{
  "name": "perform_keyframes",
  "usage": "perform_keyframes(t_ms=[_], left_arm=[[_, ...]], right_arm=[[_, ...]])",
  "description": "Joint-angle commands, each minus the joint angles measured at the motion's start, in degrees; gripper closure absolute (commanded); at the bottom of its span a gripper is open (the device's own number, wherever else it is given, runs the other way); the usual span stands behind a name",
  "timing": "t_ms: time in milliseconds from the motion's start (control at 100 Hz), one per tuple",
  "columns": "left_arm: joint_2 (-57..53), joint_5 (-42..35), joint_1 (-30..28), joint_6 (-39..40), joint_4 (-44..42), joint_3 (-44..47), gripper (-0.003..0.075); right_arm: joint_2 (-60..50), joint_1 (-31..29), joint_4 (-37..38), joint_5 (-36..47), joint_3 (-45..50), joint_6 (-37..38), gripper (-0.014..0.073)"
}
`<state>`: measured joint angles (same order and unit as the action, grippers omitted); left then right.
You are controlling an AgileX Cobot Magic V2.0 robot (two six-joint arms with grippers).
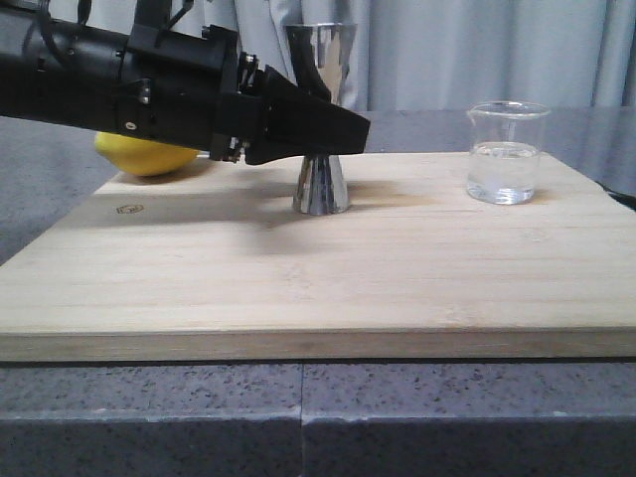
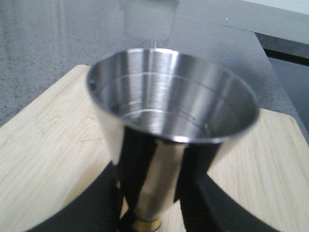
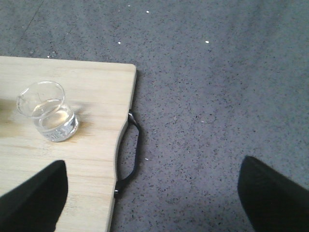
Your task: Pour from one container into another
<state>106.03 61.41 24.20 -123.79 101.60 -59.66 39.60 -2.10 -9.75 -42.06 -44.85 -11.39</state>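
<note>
Next, I move my right gripper to the clear beaker's lower half (image 1: 503, 176) (image 3: 57, 124) and close it there, around the liquid.
The steel jigger (image 1: 321, 184) stands upright on the wooden board (image 1: 298, 278), its upper cup (image 2: 169, 101) empty in the left wrist view. My left gripper (image 1: 350, 129) reaches in from the left at the jigger's waist, a black finger (image 2: 91, 212) on each side with slim strips of board showing between; it is closing. The clear beaker (image 1: 508, 152) holds some clear liquid at the board's back right. In the right wrist view the beaker (image 3: 48, 112) sits well ahead of my right gripper (image 3: 152, 166), which is wide open over the board's right edge and holds nothing.
A yellow lemon (image 1: 144, 157) lies at the board's back left, behind my left arm. A black handle (image 3: 133, 150) sticks out from the board's right edge. Grey speckled tabletop (image 3: 217, 121) surrounds the board; curtains hang behind.
</note>
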Motion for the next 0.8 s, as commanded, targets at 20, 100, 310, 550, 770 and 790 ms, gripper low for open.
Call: perform_keyframes(t_ms=[20,100,310,550,770,790], left_arm=[[-2.36,3.28,0.50,0.01,4.51,-1.51,0.0528],[-2.36,3.28,0.50,0.01,4.51,-1.51,0.0550],[-2.36,3.28,0.50,0.01,4.51,-1.51,0.0605],[-2.36,3.28,0.50,0.01,4.51,-1.51,0.0628],[-2.36,3.28,0.50,0.01,4.51,-1.51,0.0628],[-2.36,3.28,0.50,0.01,4.51,-1.51,0.0628]], right_arm=[[0.46,-0.23,-0.36,3.85,-1.98,-0.74,-0.0053],[0.46,-0.23,-0.36,3.85,-1.98,-0.74,-0.0053],[0.46,-0.23,-0.56,4.76,-1.98,-0.84,-0.0053],[2.80,-0.23,-11.21,4.81,-2.11,-10.86,-0.0053],[7.79,1.05,-14.58,-0.24,-7.37,-14.63,-0.0053],[8.38,1.36,-14.58,-0.95,-8.05,-14.63,-0.0053]])
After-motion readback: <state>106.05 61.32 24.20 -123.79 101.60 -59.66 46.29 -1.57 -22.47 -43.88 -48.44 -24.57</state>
